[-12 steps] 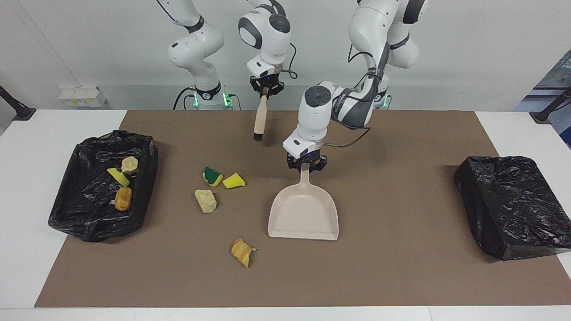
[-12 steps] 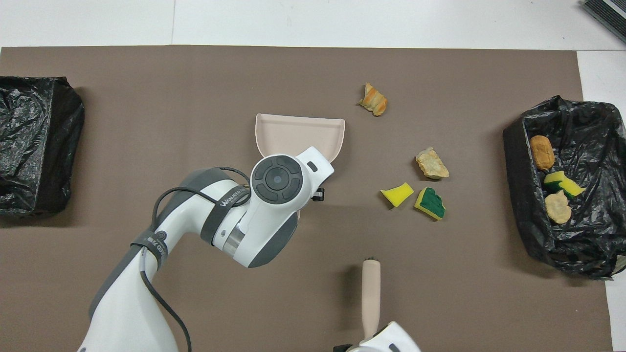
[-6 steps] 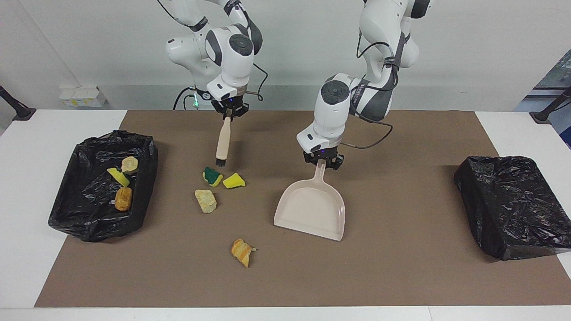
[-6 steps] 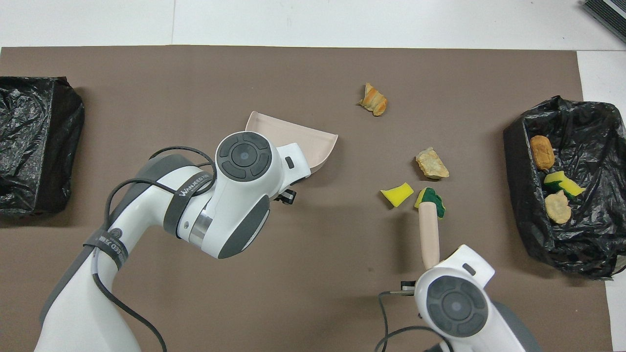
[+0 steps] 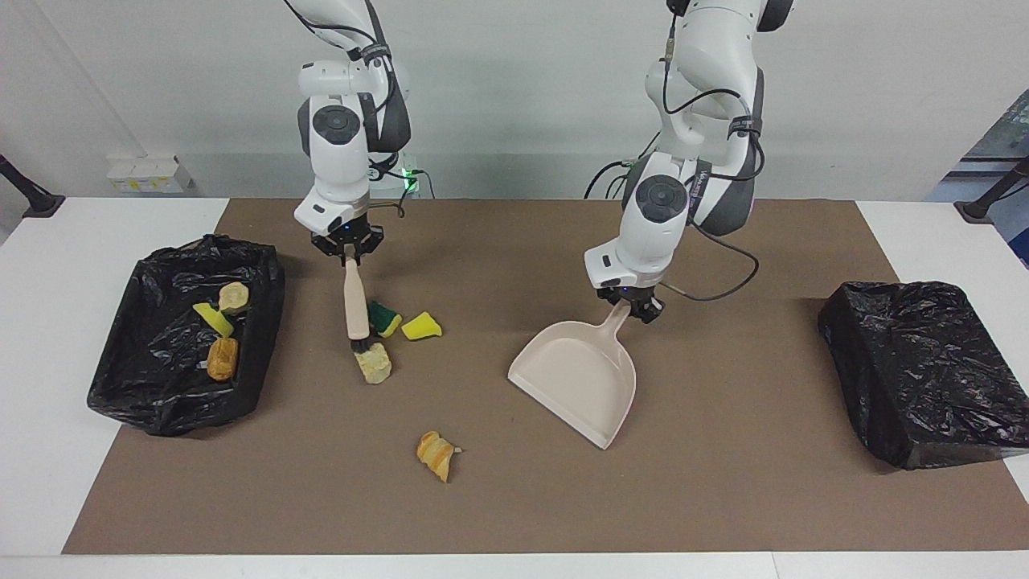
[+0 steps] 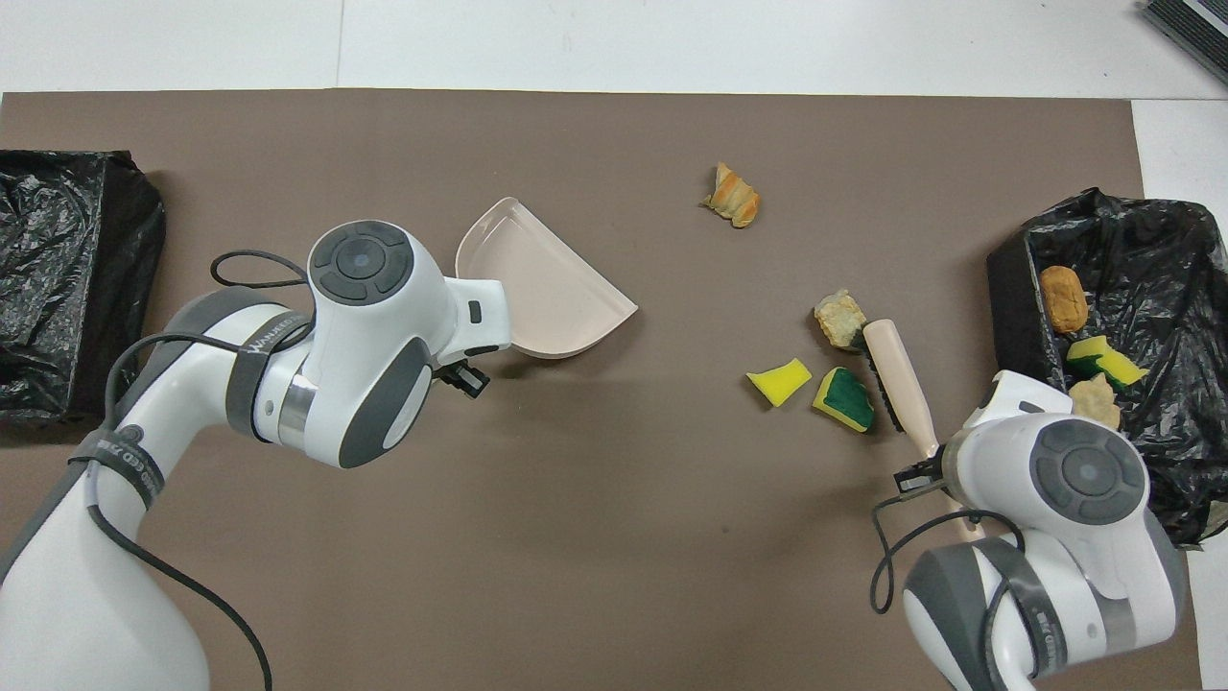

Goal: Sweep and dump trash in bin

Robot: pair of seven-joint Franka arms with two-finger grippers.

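Note:
I see the dustpan's opening slanting past the yellow sponge piece, so I will regrip the dustpan's handle [image 5: 616, 317] with my left gripper and turn the opening toward the sponges before I sweep.
My right gripper [image 5: 347, 249] is shut on the handle of the beige brush [image 5: 354, 304], which hangs down with its black bristles against a tan bread lump [image 5: 373, 364]. Beside it lie a green-topped sponge [image 5: 386, 318] and a yellow sponge piece [image 5: 421, 326]; a croissant-like scrap [image 5: 436, 456] lies farther out. My left gripper [image 5: 629, 308] is shut on the handle of the beige dustpan [image 5: 579, 378], which is slanted, mouth turned toward the trash. The black-lined bin [image 5: 161, 394] at the right arm's end holds three scraps [image 6: 1063, 297].
A closed black bag-covered box [image 5: 916, 370] sits at the left arm's end of the brown mat [image 5: 723, 498]. In the overhead view the left arm's wrist covers the dustpan [image 6: 552, 293] handle, and the brush [image 6: 892, 369] lies between the sponges and the bin [image 6: 1007, 278].
The right arm swung the brush toward its own end of the table and down onto the bread lump. The left arm drew back toward its end, turning the dustpan's mouth toward the trash.

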